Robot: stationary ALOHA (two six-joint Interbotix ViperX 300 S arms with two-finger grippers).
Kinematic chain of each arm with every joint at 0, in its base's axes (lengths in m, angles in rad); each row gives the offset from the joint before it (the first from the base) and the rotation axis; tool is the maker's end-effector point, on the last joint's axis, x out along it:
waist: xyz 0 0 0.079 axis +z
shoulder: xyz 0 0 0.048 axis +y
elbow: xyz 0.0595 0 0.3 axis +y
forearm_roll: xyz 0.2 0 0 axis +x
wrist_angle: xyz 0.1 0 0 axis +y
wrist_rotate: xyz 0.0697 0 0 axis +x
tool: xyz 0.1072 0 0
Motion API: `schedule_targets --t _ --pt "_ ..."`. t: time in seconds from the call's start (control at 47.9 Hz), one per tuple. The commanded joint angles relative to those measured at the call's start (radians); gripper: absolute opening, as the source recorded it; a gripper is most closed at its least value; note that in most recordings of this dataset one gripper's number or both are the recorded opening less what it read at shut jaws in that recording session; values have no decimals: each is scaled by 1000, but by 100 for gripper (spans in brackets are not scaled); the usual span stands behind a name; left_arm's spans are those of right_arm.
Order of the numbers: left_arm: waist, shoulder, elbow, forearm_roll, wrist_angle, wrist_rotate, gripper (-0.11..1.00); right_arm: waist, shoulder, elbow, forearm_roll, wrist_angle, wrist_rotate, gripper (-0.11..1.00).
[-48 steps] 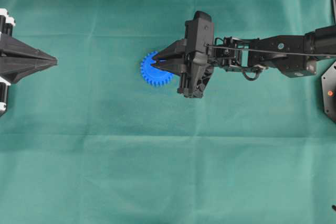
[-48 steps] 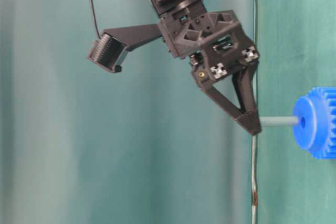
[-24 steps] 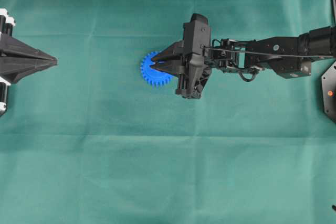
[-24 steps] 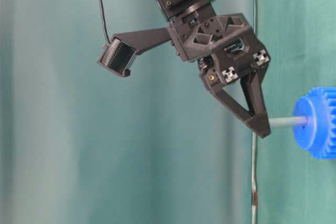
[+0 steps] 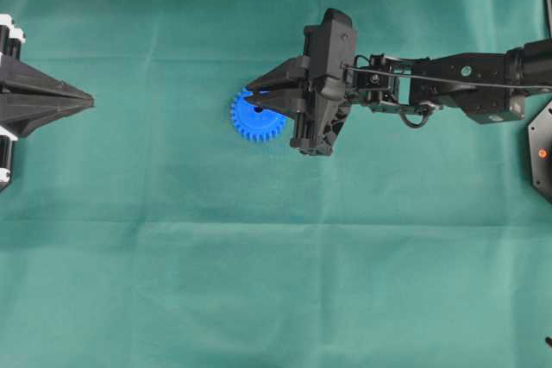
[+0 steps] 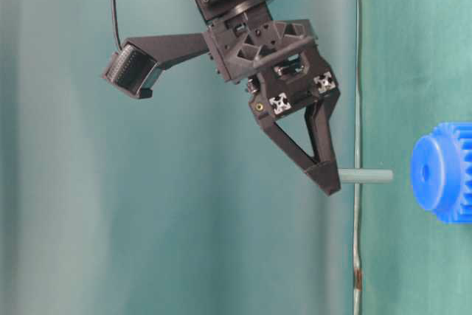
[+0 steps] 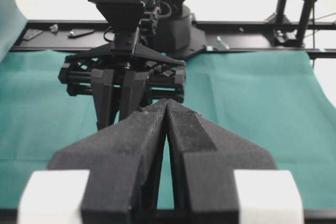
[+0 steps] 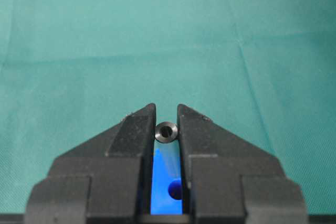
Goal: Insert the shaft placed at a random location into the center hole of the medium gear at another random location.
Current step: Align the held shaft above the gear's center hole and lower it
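Note:
The robot's right gripper will release the grey rod upright in the dark center hole of the blue medium gear (image 5: 258, 109) (image 8: 175, 190).
The blue medium gear (image 5: 259, 127) lies flat on the green cloth near the middle. My right gripper (image 5: 248, 96) hovers over its upper edge, shut on the thin grey shaft (image 6: 366, 175). In the table-level view the shaft points at the gear (image 6: 445, 182) with a clear gap between its tip and the hub. From the right wrist, the shaft's dark ringed end (image 8: 166, 132) sits pinched between the fingertips, with the gear (image 8: 164, 174) and its center hole (image 8: 176, 189) behind. My left gripper (image 5: 89, 102) rests shut at the left edge, holding nothing.
Green cloth (image 5: 276, 282) covers the whole work surface. The right arm (image 5: 448, 84) stretches in from the right edge. A dark cable (image 6: 358, 108) runs along the cloth edge in the table-level view.
The shaft's tip was at the gear's hub a second ago and against the hub's face, not in the hole, half a second ago. Now my right gripper has drawn back, and the shaft is out of the gear.

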Motion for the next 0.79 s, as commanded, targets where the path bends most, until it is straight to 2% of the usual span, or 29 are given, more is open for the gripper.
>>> schedule_targets --t 0.0,0.773 --pt "-2 6 -18 3 -5 -2 0 -2 -21 -18 2 -9 6 13" --pt "-2 6 -18 3 -2 -2 0 -3 87 -37 8 -28 14 13"
